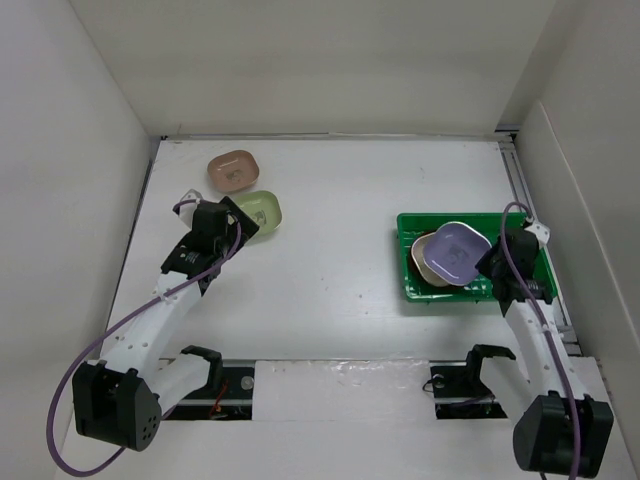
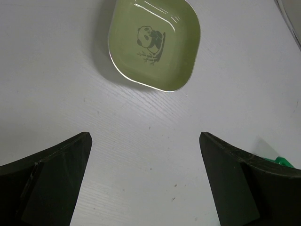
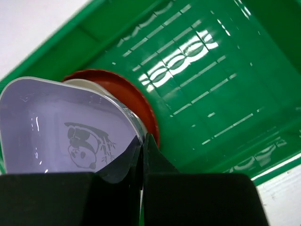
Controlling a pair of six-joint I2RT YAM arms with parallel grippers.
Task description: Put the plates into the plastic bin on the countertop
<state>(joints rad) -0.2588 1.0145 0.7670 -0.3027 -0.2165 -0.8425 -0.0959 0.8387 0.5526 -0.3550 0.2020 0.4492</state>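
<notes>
Next, my left gripper grips the light green panda plate's rim (image 1: 249, 235) (image 2: 111, 55) near the front corner, on the side away from the green bin.
A green plastic bin (image 1: 409, 290) stands at the right on the white countertop (image 1: 330, 200). My right gripper (image 1: 495, 258) is shut on the rim of a lavender panda plate (image 1: 458, 250) and holds it tilted over the bin; the wrist view shows the lavender plate (image 3: 51, 127) above a red plate (image 3: 141, 101) and the bin floor (image 3: 211, 75). A cream plate (image 1: 428, 262) lies in the bin under it. A light green panda plate (image 1: 264, 210) and a tan-pink plate (image 1: 232, 170) lie at the back left. My left gripper (image 1: 222, 222) is open and empty beside the green plate (image 2: 155, 42).
White walls enclose the countertop on three sides. A metal rail (image 1: 530, 215) runs along the right edge beside the bin. Both arm bases (image 1: 330, 385) sit at the near edge.
</notes>
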